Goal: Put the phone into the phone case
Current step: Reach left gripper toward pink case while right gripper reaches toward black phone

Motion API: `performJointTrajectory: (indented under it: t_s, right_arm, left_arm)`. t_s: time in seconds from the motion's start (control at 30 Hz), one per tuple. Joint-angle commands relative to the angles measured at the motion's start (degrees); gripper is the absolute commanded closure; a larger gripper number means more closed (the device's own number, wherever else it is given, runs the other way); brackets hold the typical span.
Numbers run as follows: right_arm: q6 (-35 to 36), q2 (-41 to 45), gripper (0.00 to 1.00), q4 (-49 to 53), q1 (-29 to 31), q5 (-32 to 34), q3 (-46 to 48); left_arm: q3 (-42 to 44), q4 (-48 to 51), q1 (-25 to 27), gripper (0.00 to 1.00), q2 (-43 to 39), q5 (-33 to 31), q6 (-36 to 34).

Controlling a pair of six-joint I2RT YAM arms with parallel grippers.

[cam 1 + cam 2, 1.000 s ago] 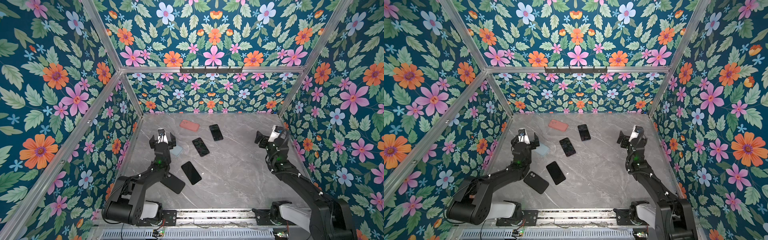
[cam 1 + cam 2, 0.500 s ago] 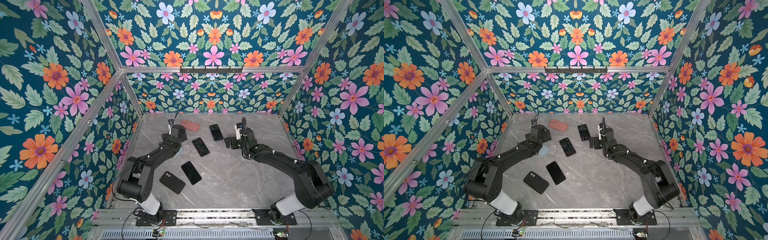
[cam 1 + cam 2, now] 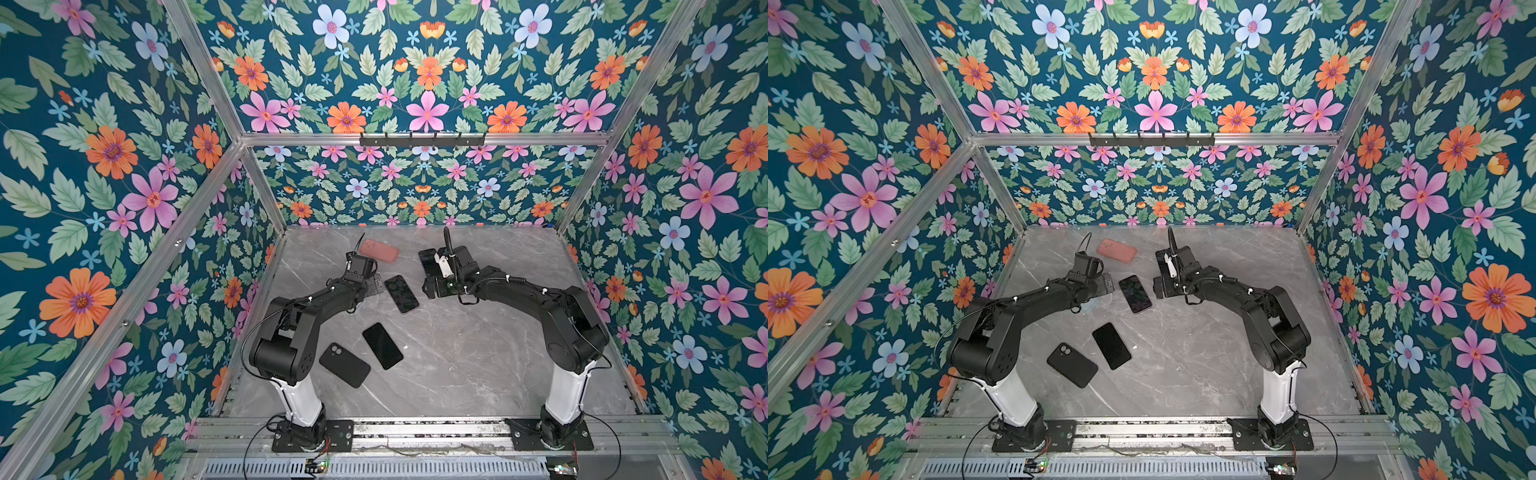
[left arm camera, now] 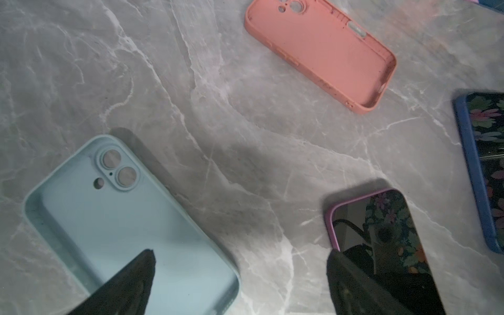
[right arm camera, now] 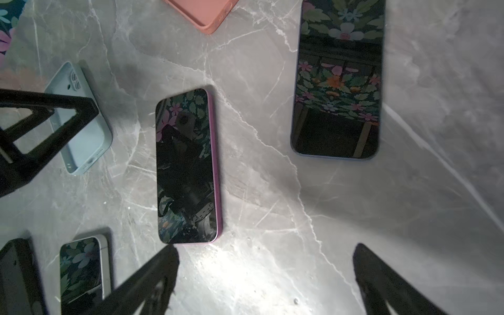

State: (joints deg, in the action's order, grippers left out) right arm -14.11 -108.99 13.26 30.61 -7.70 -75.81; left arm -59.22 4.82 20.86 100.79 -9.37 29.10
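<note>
Next, I close my right gripper on the long sides of the phone (image 3: pixel 431 263) (image 5: pixel 337 89) with the blue frame, which lies at the back of the table.
Two empty phone cases lie open side up: a light blue phone case (image 4: pixel 122 226) (image 5: pixel 79 128) and a pink phone case (image 3: pixel 379 251) (image 4: pixel 321 51). A bare dark phone (image 3: pixel 382 345) (image 5: pixel 80 268) lies nearer the front. My left gripper (image 4: pixel 240 255) (image 3: pixel 372 284) hovers open, with one finger over the light blue case and the other over a phone in a purple case (image 4: pixel 381 240) (image 3: pixel 401 293). My right gripper (image 5: pixel 266 248) (image 3: pixel 430 274) is open above bare table, just short of that purple-cased phone (image 5: pixel 186 166). Neither gripper holds anything.
A phone in a blue case (image 5: pixel 338 81) (image 4: pixel 482 169) lies at the back, partly under the right gripper in both top views. A black case or phone, camera holes up (image 3: pixel 344 365), lies front left. Floral walls (image 3: pixel 124 208) enclose the marble table (image 3: pixel 478 353).
A second ago both arms were folded back near the side walls. They have since swung out toward the back middle over the cases and phones, and both grippers have stayed open.
</note>
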Motion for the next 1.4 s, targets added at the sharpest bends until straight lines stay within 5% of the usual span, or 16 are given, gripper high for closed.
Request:
performJointTrajectory:
  t_s: [0.0, 0.5, 1.37]
  right_arm:
    - [2.18, -1.61, 0.01, 4.61, 0.15, -1.4, -2.92]
    - [2.07, -15.69, 0.06, 20.09, -0.3, 10.86, -25.46]
    - [0.93, -31.2, 0.06, 29.91, -4.0, 8.58, -46.4]
  left_arm:
    - [-1.25, 2.21, -0.37, 0.01, 0.3, 2.05, 0.17]
    - [-7.33, 4.14, -2.58, 0.02, 1.77, 11.26, 2.08]
    - [-11.04, 6.3, -3.06, 0.02, 5.1, 12.26, 2.45]
